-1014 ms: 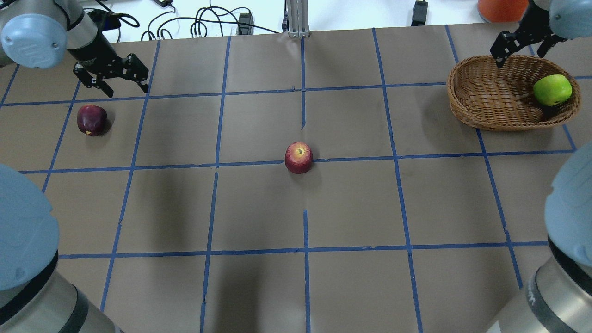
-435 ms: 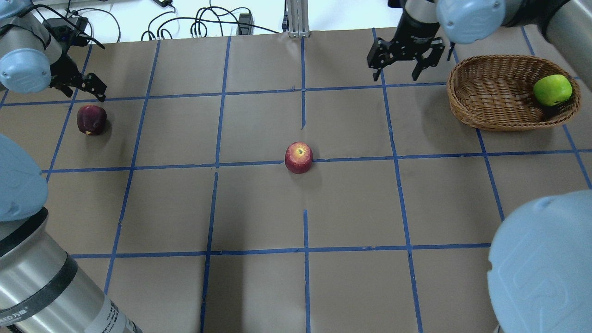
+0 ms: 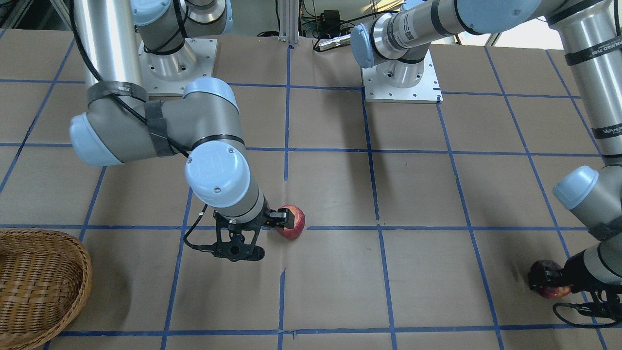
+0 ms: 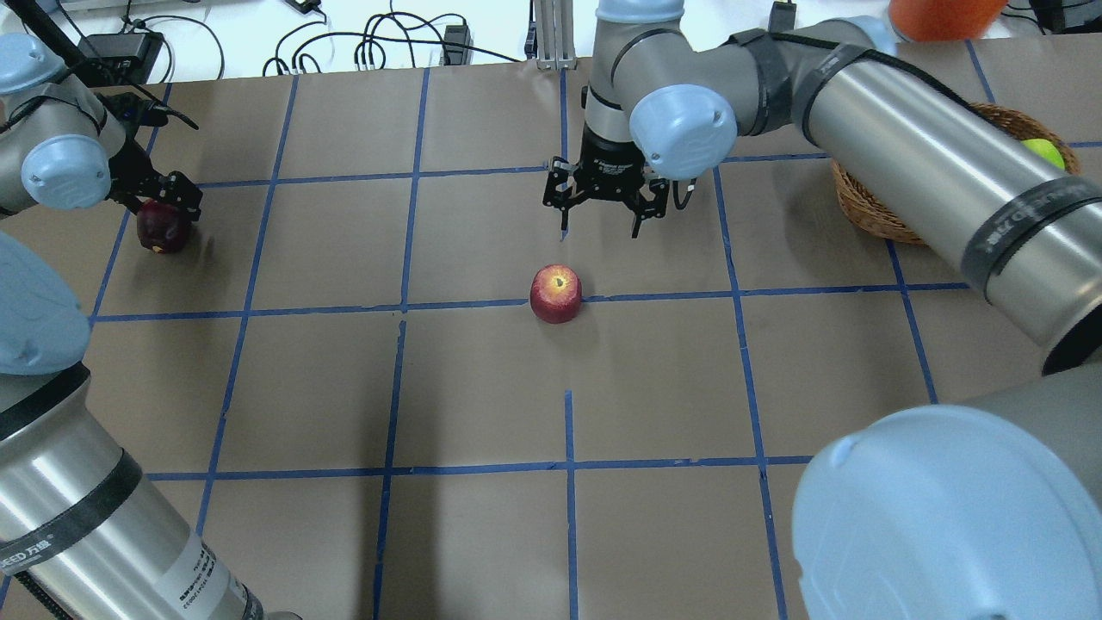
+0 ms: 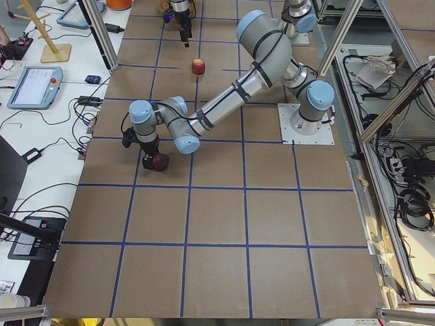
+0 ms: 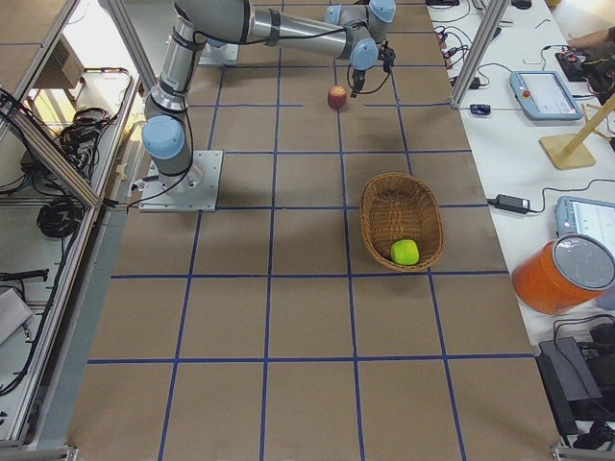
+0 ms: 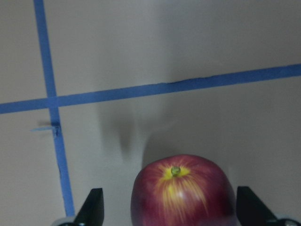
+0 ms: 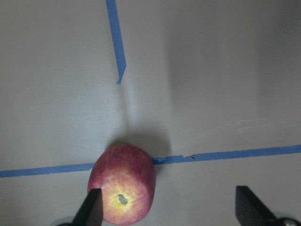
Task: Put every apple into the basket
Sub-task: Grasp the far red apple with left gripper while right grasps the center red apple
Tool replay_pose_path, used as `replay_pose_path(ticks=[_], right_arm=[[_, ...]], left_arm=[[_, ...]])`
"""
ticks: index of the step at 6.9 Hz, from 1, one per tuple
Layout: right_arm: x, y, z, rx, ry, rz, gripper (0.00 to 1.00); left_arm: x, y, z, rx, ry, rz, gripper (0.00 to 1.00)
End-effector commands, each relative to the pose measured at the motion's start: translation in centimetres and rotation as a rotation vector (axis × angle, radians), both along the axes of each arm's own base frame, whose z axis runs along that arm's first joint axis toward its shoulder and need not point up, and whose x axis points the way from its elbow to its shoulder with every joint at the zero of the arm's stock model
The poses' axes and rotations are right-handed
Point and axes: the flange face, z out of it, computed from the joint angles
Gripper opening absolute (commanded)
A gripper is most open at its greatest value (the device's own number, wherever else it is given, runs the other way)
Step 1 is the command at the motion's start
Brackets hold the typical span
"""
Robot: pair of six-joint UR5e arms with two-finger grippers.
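The fingers of my right gripper need to close around the middle of the red apple (image 3: 296,223) (image 8: 122,181), on opposite sides of the apple's yellowish stem end.
The dark maroon apple (image 4: 159,228) lies at the table's far left. My left gripper (image 4: 170,195) is low over it, open, with a finger on each side in the left wrist view (image 7: 181,193). The red apple with a yellowish stem end (image 4: 556,294) sits at the table's middle. My right gripper (image 4: 601,226) is open just beyond it; in the right wrist view the apple (image 8: 122,190) lies by one fingertip, off centre. The lime-green apple (image 6: 405,252) lies in the wicker basket (image 6: 402,187) at the far right, mostly hidden overhead by my right arm.
An orange bucket (image 6: 567,274) stands beyond the basket, off the table. Cables (image 4: 379,43) and an aluminium post (image 4: 551,34) line the far edge. Blue tape marks a grid on the brown table (image 4: 482,387).
My right gripper swung from the basket across to the table's middle, just beyond the red apple. My left gripper came down around the maroon apple. No apple moved except the maroon one, nudged slightly left.
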Motion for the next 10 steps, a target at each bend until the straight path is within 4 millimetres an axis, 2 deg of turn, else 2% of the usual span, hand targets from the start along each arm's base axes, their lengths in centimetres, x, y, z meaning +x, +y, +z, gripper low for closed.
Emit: replay_pose_path(ticks=[1,2,3,4,5,6,7,8,9,10], right_arm=[[3.1,1.9,-3.2,0.043,-0.036,-0.031,1.0],[3.4,2.4,-5.1,0.08,-0.031,-0.054,1.0],[3.9,2.7,-6.5,0.094,-0.027,-0.047,1.0],[3.9,2.7,-6.7,0.097,-0.026,-0.057,0.96],[3.9,2.8,-7.2,0.104,-0.022,-0.069,0.58],[3.9,2.6,-7.8,0.112,-0.019,-0.071,0.01],[3.6,1.9,-6.2,0.07,-0.015,-0.077,0.0],[2.0,0.8,-2.4,0.02,-0.03,-0.1,0.0],[-2.6,-1.0,1.6,0.007,0.013,-0.147,0.0],[-10.3,-3.5,6.3,-0.014,0.051,-0.226,0.0]], left_arm=[[0.0,0.1,-1.1,0.019,0.006,0.0,1.0],[0.2,0.1,0.0,0.017,0.002,-0.019,0.54],[-0.9,0.0,1.0,0.035,0.014,-0.036,0.19],[-2.7,-0.3,2.3,0.033,0.015,-0.054,0.16],[-6.1,-0.5,3.8,0.051,0.021,-0.086,0.16],[-11.5,-0.2,5.7,0.084,0.037,-0.085,0.16],[-16.5,0.4,7.2,0.099,0.041,-0.027,0.16],[-21.9,1.4,8.7,0.089,0.034,0.031,0.16],[-27.6,2.8,9.0,0.083,0.079,0.109,0.16],[-33.2,4.5,8.5,0.089,0.112,0.213,0.16]])
